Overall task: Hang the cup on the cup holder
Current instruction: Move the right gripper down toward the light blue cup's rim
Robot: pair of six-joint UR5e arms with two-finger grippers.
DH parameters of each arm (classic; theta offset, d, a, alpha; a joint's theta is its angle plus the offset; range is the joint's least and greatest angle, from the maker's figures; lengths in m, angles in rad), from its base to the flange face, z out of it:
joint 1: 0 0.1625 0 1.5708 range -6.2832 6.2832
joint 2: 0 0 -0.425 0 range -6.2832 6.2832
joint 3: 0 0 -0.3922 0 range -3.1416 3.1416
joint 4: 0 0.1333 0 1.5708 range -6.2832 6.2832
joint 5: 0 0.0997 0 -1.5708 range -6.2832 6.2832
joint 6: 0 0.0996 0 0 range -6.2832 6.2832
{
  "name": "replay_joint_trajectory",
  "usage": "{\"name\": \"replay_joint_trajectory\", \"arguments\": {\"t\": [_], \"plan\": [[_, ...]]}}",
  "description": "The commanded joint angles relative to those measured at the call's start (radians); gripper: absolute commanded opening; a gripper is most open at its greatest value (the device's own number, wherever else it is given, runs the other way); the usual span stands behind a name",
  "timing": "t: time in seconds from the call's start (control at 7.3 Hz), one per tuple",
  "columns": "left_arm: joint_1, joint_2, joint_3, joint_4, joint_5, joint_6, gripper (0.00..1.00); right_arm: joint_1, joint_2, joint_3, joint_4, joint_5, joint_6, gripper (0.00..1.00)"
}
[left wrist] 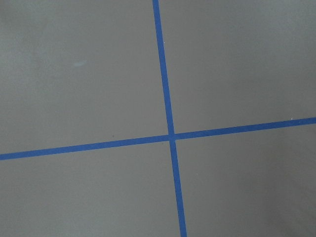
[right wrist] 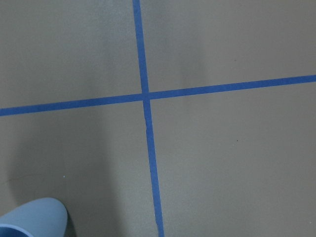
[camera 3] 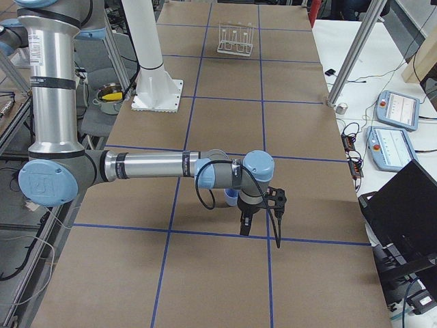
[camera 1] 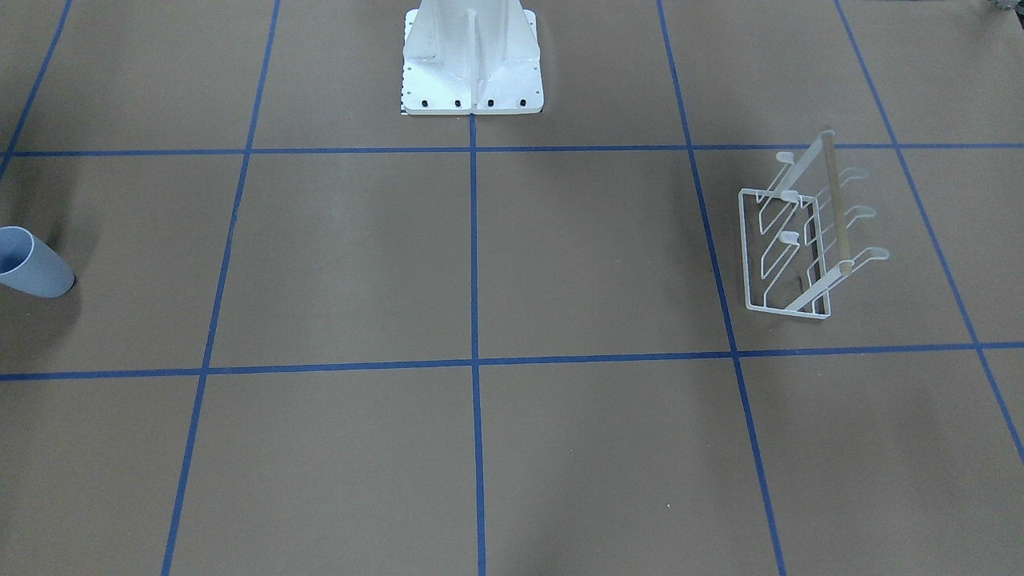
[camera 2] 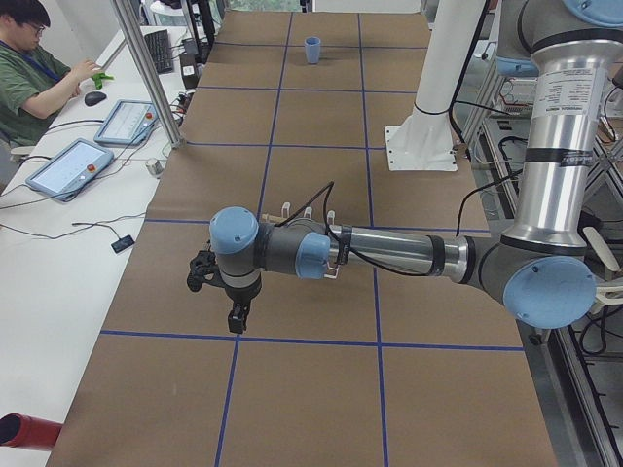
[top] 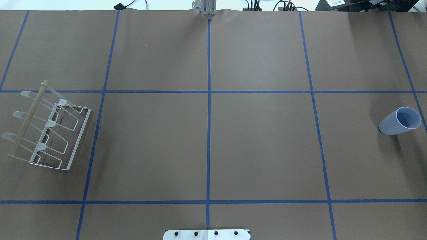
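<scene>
My right gripper moves to the pale blue cup next and grips the cup's rim (camera 1: 21,263) (right wrist: 29,233), with one finger inside the cup's opening.
The pale blue cup (top: 398,121) stands upright on the brown table near its right end. It also shows in the front view (camera 1: 32,264) and at the bottom left of the right wrist view (right wrist: 32,217). The white wire cup holder (top: 46,130) with its wooden rod stands near the left end, with nothing on its prongs (camera 1: 792,240). My left gripper (camera 2: 234,316) hangs above the table beside the rack. My right gripper (camera 3: 246,224) hangs above the table beside the cup. Both show only in the side views, so I cannot tell whether they are open or shut.
The white robot pedestal (camera 1: 472,56) stands at the middle of the table's robot side. Blue tape lines (top: 209,133) divide the table into squares. An operator (camera 2: 29,68) sits at a side desk with tablets. A laptop (camera 3: 403,212) sits beside the table's right end.
</scene>
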Motion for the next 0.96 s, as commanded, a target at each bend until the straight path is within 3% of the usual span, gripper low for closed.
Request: {"name": "replay_joint_trajectory", "arguments": {"t": [0.0, 0.82], "plan": [[-0.001, 0.000, 0.000, 0.001, 0.000, 0.000, 0.99, 0.009, 0.007, -0.002, 0.000, 0.003, -0.002, 1.00], [-0.008, 0.003, -0.020, 0.001, 0.000, -0.002, 0.99, 0.007, 0.018, 0.010, 0.002, 0.003, 0.003, 1.00]]}}
